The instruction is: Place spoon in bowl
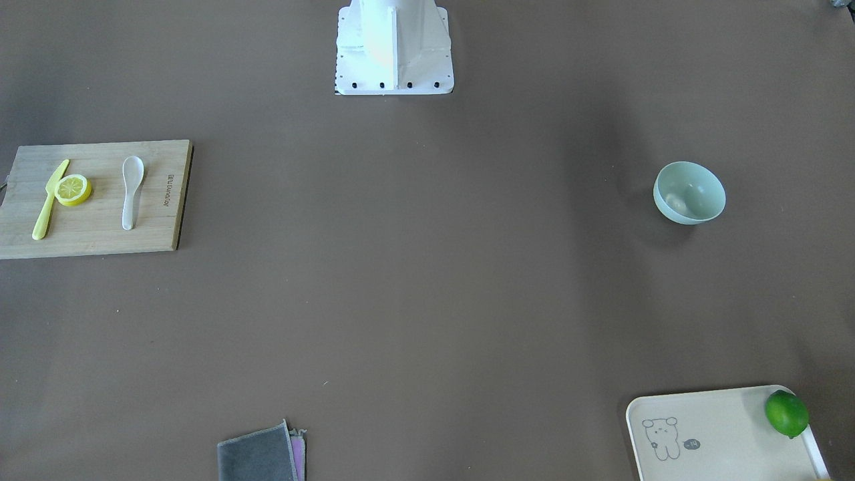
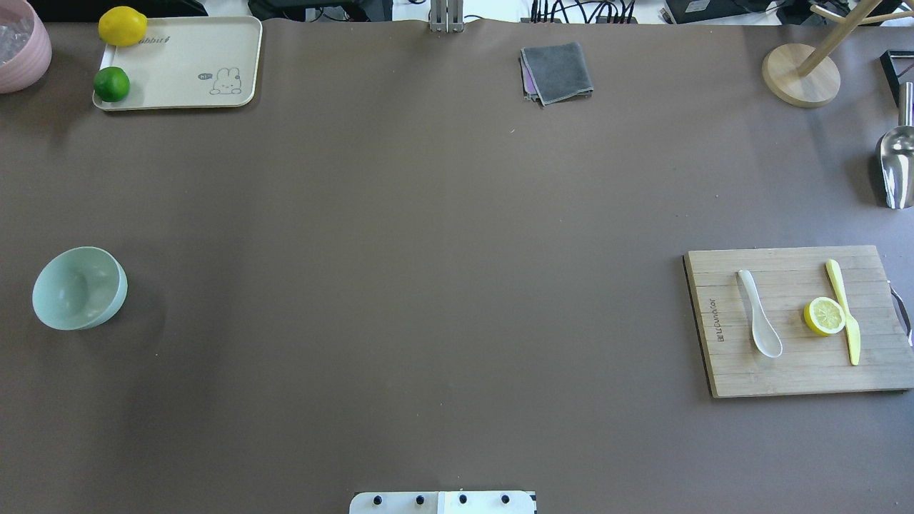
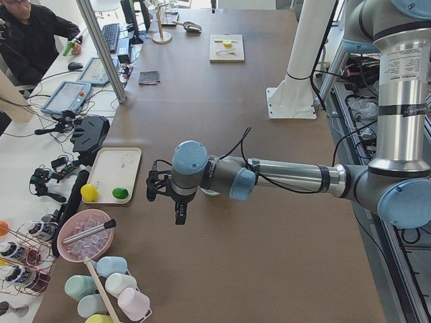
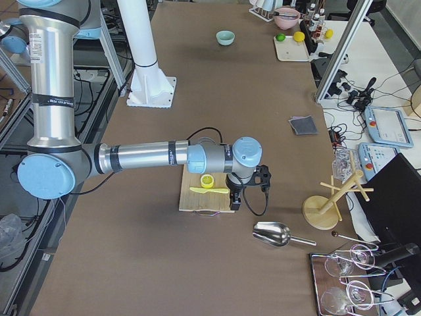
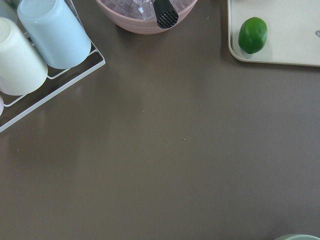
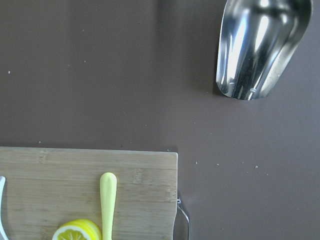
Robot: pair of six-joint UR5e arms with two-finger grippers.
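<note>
My left gripper moves to the mint-green bowl next and then closes on the bowl's rim [image 1: 723, 202], on the side that is away from the cutting board.
The white spoon [image 2: 760, 323] lies flat on a wooden cutting board [image 2: 785, 371] on the robot's right side; it also shows in the front view [image 1: 131, 190]. The mint-green bowl [image 2: 78, 288] sits upright on the robot's left side, and shows in the front view [image 1: 689, 192] and far off in the right side view [image 4: 225, 37]. My left gripper [image 3: 178, 214] hangs above the table near the bowl. My right gripper [image 4: 235, 201] hangs over the board's outer end. Both show only in the side views, so I cannot tell whether they are open or shut.
A lemon slice [image 2: 825, 316] and a yellow knife [image 2: 845, 310] share the board. A cream tray [image 2: 186, 78] holds a lime [image 2: 111, 84] and a lemon [image 2: 122, 26]. A grey cloth [image 2: 556, 72], a metal scoop [image 2: 897, 165], a wooden stand [image 2: 800, 75] and a pink bowl [image 2: 21, 50] line the far edge.
</note>
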